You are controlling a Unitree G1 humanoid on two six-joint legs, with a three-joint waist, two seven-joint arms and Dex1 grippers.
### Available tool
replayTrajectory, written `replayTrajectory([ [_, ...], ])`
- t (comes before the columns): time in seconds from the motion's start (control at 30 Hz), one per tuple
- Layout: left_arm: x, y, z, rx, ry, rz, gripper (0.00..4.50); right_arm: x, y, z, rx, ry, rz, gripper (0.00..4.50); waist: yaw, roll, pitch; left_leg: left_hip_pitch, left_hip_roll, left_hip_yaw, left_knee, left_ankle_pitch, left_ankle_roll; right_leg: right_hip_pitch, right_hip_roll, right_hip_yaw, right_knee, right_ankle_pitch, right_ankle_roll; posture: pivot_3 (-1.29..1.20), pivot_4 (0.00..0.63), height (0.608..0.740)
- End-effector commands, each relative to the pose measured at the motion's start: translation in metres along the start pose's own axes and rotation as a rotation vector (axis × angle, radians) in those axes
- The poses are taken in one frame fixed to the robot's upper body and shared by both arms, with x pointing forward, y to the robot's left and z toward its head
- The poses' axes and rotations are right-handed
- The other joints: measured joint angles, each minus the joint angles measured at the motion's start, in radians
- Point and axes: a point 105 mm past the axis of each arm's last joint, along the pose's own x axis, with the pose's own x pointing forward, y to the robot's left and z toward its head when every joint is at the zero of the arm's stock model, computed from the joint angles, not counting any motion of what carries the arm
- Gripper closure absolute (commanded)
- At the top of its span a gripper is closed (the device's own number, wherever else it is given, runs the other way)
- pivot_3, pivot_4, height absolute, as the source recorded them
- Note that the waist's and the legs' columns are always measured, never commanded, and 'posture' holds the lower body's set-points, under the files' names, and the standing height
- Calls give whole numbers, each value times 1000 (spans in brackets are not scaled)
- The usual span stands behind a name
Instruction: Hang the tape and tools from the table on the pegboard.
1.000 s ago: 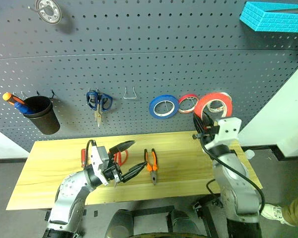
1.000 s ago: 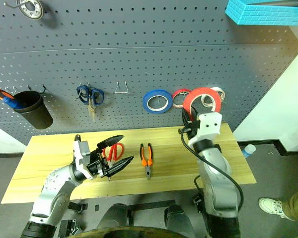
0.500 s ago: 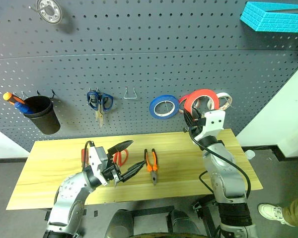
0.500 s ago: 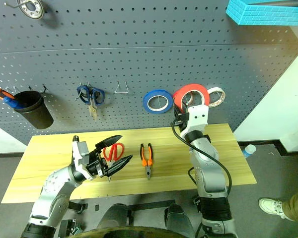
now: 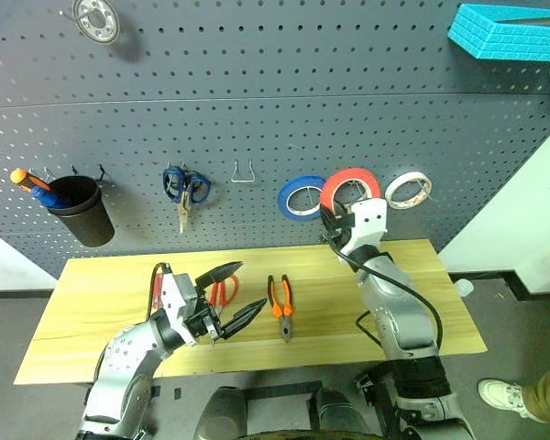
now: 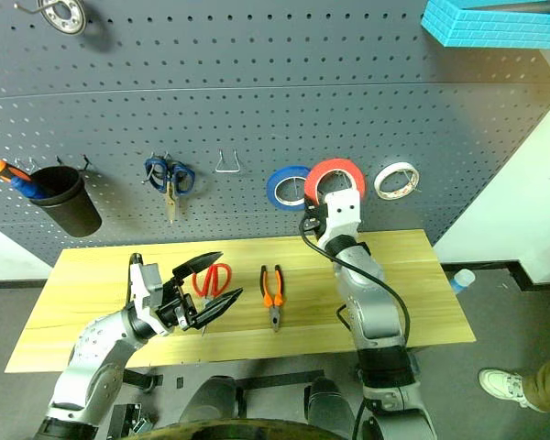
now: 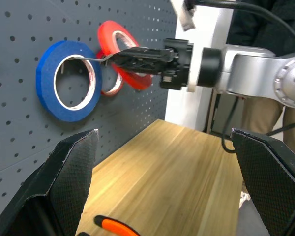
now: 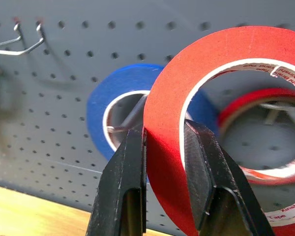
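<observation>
My right gripper needs to hang the red tape over the smaller red roll's peg (image 5: 357, 192) (image 8: 274, 137), between the blue roll and the whitish roll.
The red tape (image 5: 350, 187) is upright in my right gripper (image 5: 335, 216), which is shut on its lower rim (image 8: 160, 128), close in front of the pegboard (image 5: 257, 110). It is between the blue roll (image 5: 301, 197) and the whitish roll (image 5: 408, 190). On the table (image 5: 394, 302) lie the red-handled scissors (image 5: 222, 291), the orange-and-black pliers (image 5: 280, 308) and a small red-handled screwdriver (image 5: 153, 290). My left gripper (image 5: 234, 293) hovers open just above the scissors, with nothing between its fingers (image 7: 64, 172).
On the pegboard hang a black cup (image 5: 82, 211) with orange and blue screwdrivers, blue scissors (image 5: 185, 188), a bare wire hook (image 5: 243, 172) and a smaller red roll (image 8: 265, 98) behind the held tape. A person's shoe (image 5: 500, 394) is at the lower right.
My right gripper has carried the red tape to the left and closer to the pegboard, from in front of the whitish roll to beside the blue roll. The left gripper has stayed put.
</observation>
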Motion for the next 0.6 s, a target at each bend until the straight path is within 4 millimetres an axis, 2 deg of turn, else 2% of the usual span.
replayTrajectory([
  [0.03, 2, -1, 13, 44, -33, -9, 0, 12, 3, 24, -35, -81, 28, 3809, 3, 0, 0, 0, 0, 0, 0, 0, 0, 0, 0, 0, 0, 0, 0, 417, 39, 703],
  [0.33, 4, -1, 17, 50, -45, -9, 0, 21, -4, 24, -81, -79, 21, 3809, 5, 0, 0, 0, 0, 0, 0, 0, 0, 0, 0, 0, 0, 0, 0, 421, 41, 703],
  [0.6, 4, -2, 16, 49, -42, -14, 0, 16, -16, 8, -115, -7, -35, 3809, 5, 0, 0, 0, 0, 0, 0, 0, 0, 0, 0, 0, 0, 0, 0, 416, 44, 703],
])
